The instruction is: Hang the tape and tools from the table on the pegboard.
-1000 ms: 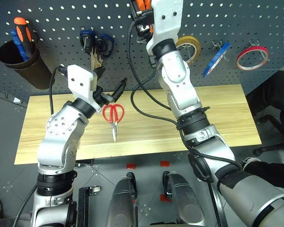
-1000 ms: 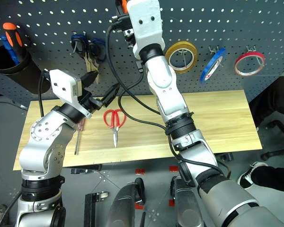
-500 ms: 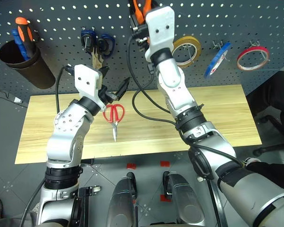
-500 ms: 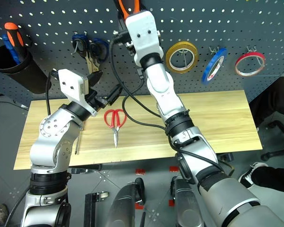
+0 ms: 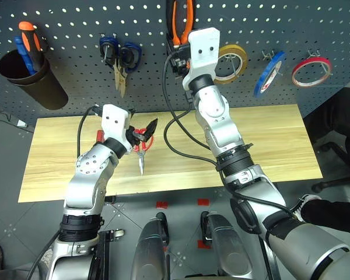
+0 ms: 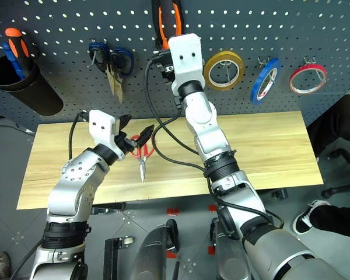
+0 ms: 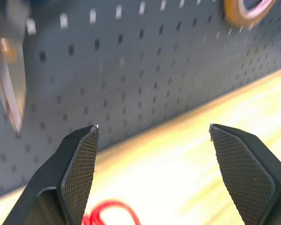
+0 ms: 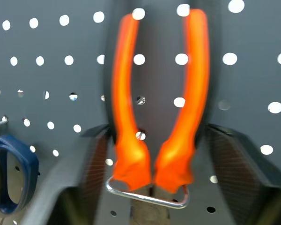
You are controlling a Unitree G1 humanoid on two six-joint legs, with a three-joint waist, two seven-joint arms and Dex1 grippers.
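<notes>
I should next close my left gripper on the blades (image 5: 141, 160) of the red scissors, just below their screw, leaving the handles free for hanging.
The orange-and-black pliers (image 8: 152, 103) hang by a wire hook on the pegboard (image 5: 76, 17). My right gripper (image 8: 154, 129) is open just below them, one finger on each side of the handles and clear of both. The red scissors (image 5: 141, 153) lie on the table (image 5: 268, 146). My left gripper (image 6: 135, 127) is open close above their handles. The red end of the screwdriver (image 5: 98, 136) peeks out from behind my left arm. The blue tape (image 5: 267, 73) hangs on a hook at the right of the board.
Dark blue scissors (image 5: 119, 58), a yellow tape ring (image 5: 233, 58) and a red tape ring (image 5: 311, 70) hang on the board. A dark cup (image 5: 26, 70) holding screwdrivers is fixed at the far left. A person's leg and shoe (image 6: 312, 216) are at the right.
My right gripper has opened and sunk a little, and the pliers now hang on the hook by themselves. My left gripper has come down towards the red scissors.
</notes>
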